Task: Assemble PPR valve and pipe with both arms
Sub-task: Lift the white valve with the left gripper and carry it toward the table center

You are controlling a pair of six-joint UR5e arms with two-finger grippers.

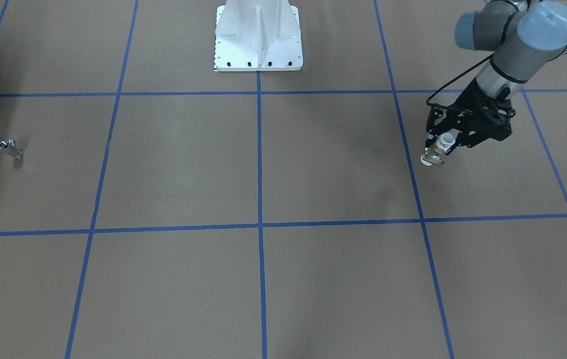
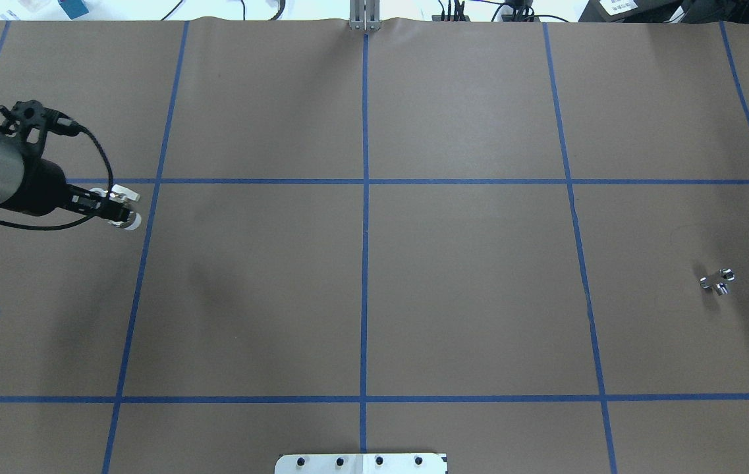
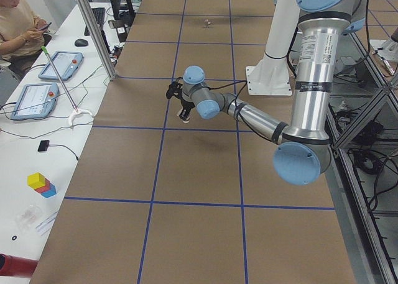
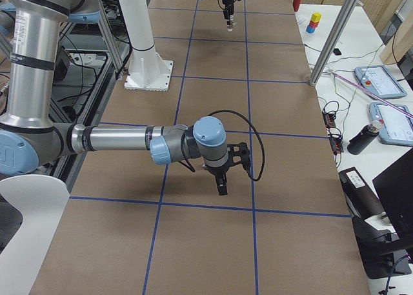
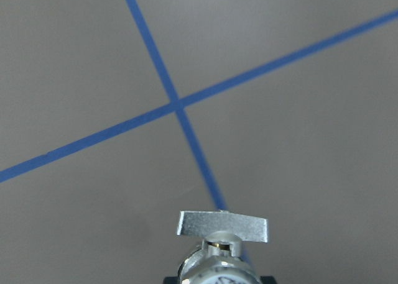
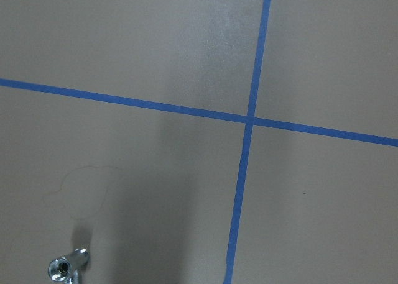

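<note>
My left gripper is to let go so that the white valve will rest halfway [image 1: 261, 162] between crossings on the blue tape line of the pedestal base.
My left gripper [image 1: 441, 145] is shut on a white valve [image 1: 432, 159] with a metal T-handle and holds it above the brown table. It also shows in the overhead view [image 2: 110, 208], with the valve [image 2: 129, 220] sticking out of it. In the left wrist view the valve shows [image 5: 224, 225] at the bottom middle, its handle just above the edge. A small chrome fitting [image 1: 10, 148] lies alone on the table [image 2: 717, 281], and shows at the bottom left of the right wrist view [image 6: 65, 268]. My right gripper [image 4: 221, 185] hangs over the table; I cannot tell whether it is open or shut.
The white pedestal base [image 1: 258, 40] stands at the robot's edge of the table. Blue tape lines [image 2: 365, 197] divide the brown surface. Aluminium posts [image 3: 93, 29] and a side bench with tablets [image 3: 37, 97] run along the far edge, where an operator [image 3: 15, 17] sits.
</note>
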